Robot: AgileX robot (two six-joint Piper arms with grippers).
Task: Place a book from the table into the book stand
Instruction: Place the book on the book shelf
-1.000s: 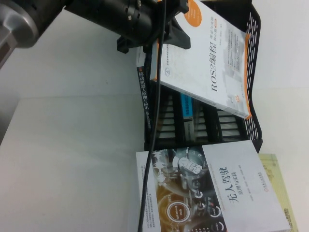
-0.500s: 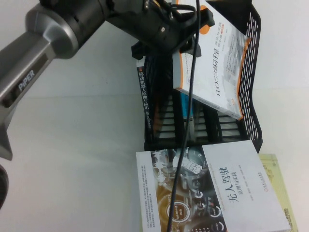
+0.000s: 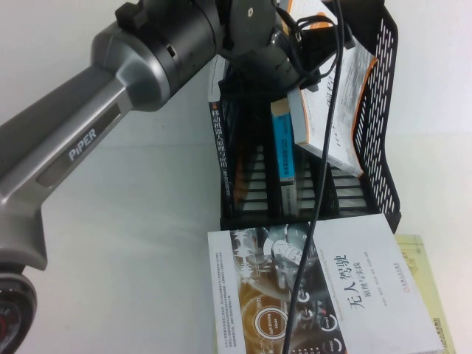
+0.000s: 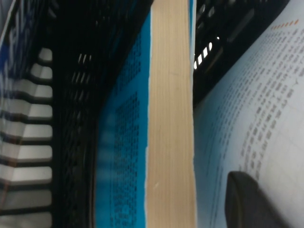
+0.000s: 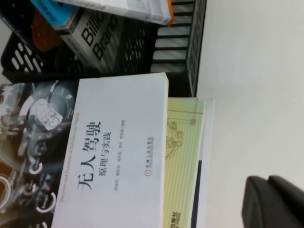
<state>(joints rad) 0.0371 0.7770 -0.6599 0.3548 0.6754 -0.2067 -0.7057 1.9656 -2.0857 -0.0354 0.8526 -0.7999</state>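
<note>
Next, I let go of the white book with my left gripper in the slot [image 3: 352,199] between the blue book and the stand's outer mesh side.
My left gripper [image 3: 313,55] is shut on a white book with orange trim [image 3: 332,118] and holds it tilted in the right-hand slot of the black mesh book stand [image 3: 385,110]. In the left wrist view one finger [image 4: 251,204] presses on that book's printed cover [image 4: 266,104], beside the page edge of a blue book [image 4: 171,118]. The blue book [image 3: 282,140] stands in the middle slot. A dark book [image 3: 219,147] stands in the left slot. My right gripper [image 5: 270,202] is shut and empty above bare table, to the right of the book pile.
A large white and dark-covered book [image 3: 324,295] lies in front of the stand, on top of a yellow-green book [image 3: 424,280]. Both show in the right wrist view, the white one [image 5: 114,156] and the yellow-green one [image 5: 183,161]. The left arm's cable [image 3: 317,199] hangs over the stand and the pile.
My left arm has swung right over the stand. The white and orange book has turned from nearly flat to steeply tilted and gone down into the right-hand slot.
</note>
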